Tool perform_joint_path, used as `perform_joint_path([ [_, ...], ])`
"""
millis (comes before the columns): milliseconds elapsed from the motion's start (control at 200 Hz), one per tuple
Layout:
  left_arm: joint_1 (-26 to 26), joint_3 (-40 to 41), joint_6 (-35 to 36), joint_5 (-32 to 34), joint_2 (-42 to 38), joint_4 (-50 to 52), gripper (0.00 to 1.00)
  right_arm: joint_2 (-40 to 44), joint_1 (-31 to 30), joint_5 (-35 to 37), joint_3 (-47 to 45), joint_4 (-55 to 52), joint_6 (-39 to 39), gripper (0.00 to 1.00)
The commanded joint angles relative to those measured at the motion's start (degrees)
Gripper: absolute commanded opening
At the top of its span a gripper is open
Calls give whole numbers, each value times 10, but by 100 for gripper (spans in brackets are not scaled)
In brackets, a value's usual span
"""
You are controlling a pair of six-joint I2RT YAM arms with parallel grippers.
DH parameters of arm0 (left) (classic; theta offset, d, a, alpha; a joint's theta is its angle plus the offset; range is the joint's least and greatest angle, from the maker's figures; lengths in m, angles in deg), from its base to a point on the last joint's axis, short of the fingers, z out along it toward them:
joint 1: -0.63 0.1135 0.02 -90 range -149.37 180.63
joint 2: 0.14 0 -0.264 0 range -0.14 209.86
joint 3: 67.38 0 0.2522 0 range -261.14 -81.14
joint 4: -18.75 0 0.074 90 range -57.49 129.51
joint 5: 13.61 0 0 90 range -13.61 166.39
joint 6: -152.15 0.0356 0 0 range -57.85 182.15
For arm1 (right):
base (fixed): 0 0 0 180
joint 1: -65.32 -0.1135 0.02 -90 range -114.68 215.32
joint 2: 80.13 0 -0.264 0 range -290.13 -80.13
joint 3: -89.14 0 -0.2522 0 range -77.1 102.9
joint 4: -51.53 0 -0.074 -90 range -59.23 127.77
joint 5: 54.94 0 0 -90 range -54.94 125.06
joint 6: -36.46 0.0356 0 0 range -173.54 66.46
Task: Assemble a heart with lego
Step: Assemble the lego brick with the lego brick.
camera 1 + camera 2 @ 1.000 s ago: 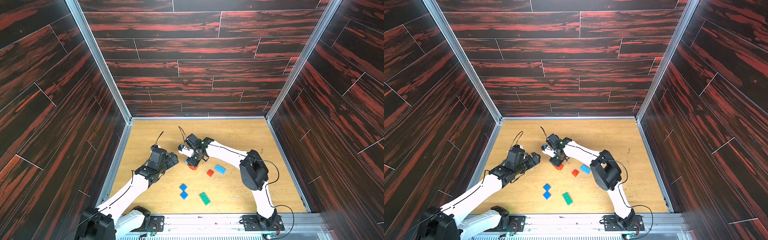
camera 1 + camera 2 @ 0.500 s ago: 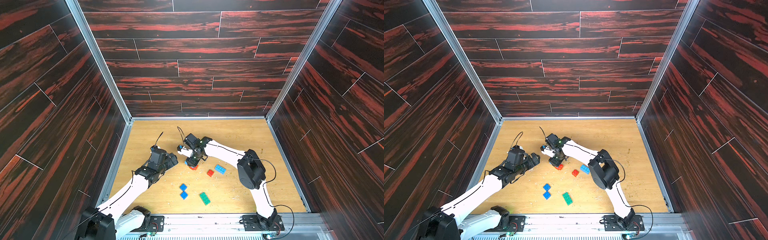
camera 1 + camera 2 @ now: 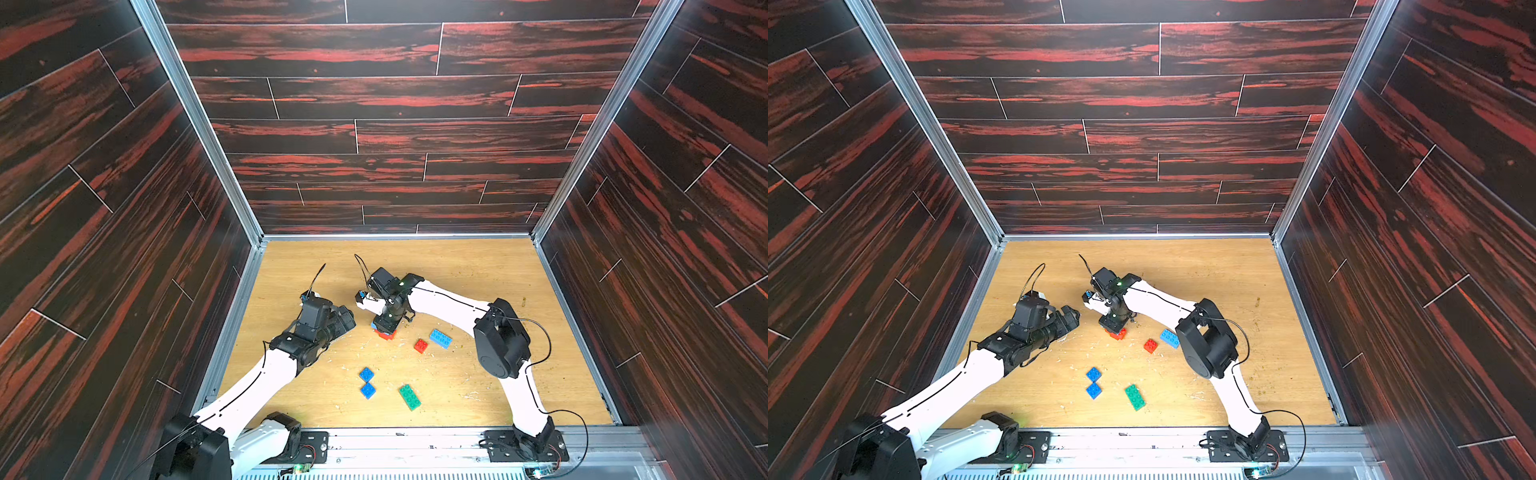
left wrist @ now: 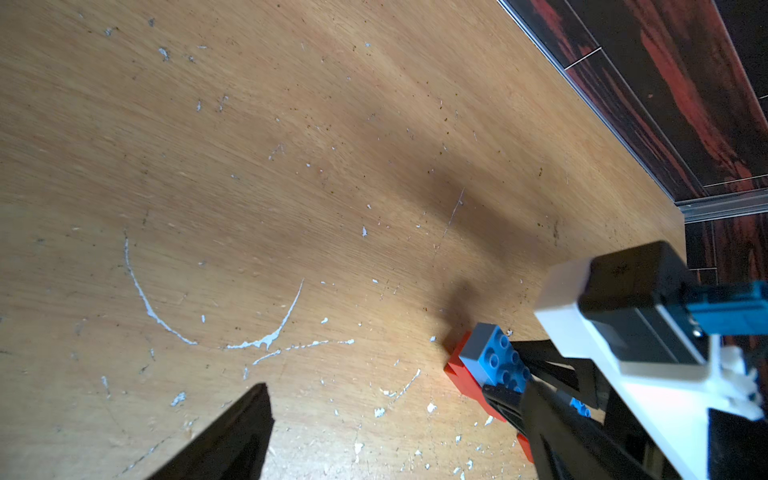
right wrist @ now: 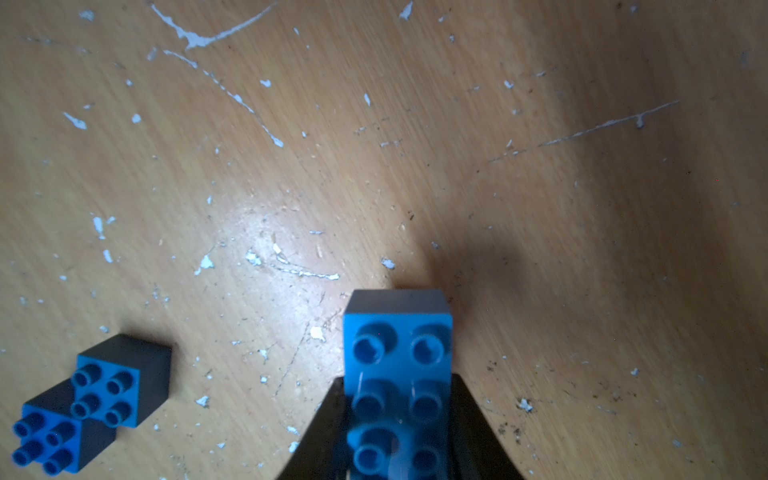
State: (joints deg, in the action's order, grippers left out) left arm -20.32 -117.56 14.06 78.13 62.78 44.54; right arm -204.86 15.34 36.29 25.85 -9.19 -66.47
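Observation:
Next, my right gripper puts the stacked light blue brick down on the table (image 3: 379, 338) (image 5: 320, 385) between my left gripper and the loose red-orange brick.
My right gripper (image 3: 388, 323) (image 5: 397, 380) points down near the table's middle, shut on a long light blue lego brick (image 5: 399, 353) (image 4: 494, 361). That brick sits on a red-orange brick (image 3: 384, 334) (image 3: 1118, 333) (image 4: 459, 374). No heart shape shows, only this two-brick stack. My left gripper (image 3: 347, 321) (image 3: 1070, 318) (image 4: 390, 440) hangs open just left of the stack, holding nothing. Loose lego lies nearer the front: a red-orange brick (image 3: 420, 345), a light blue brick (image 3: 440, 338), two dark blue squares (image 3: 366, 374) (image 3: 368, 390) (image 5: 112, 390), and a green brick (image 3: 409, 397).
The wooden table (image 3: 457, 270) is scratched and flecked with white chips. Dark panelled walls close in the left, back and right sides. A metal rail (image 3: 415, 444) with both arm bases runs along the front edge.
The right arm's elbow has drifted slightly to the left while its gripper stays on the stack. The left arm has barely moved.

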Motion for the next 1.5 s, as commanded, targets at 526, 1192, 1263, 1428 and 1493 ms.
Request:
perform_joint_path([
  [526, 4, 23, -7, -5, -3, 14, 97, -52, -16, -23, -109, 0, -5, 2],
  [1192, 4, 37, 17, -22, -2, 10, 95, -37, -18, -71, -134, 6, -87, 15],
  [1263, 3, 34, 18, -25, 1, 11, 95, -16, -18, -68, -130, 19, -81, 24],
  [1428, 4, 31, 18, -28, 2, 12, 95, 12, -18, -51, -125, 34, -78, 36],
  [1493, 4, 31, 17, -29, 2, 12, 95, 17, -18, -48, -126, 36, -78, 40],
])
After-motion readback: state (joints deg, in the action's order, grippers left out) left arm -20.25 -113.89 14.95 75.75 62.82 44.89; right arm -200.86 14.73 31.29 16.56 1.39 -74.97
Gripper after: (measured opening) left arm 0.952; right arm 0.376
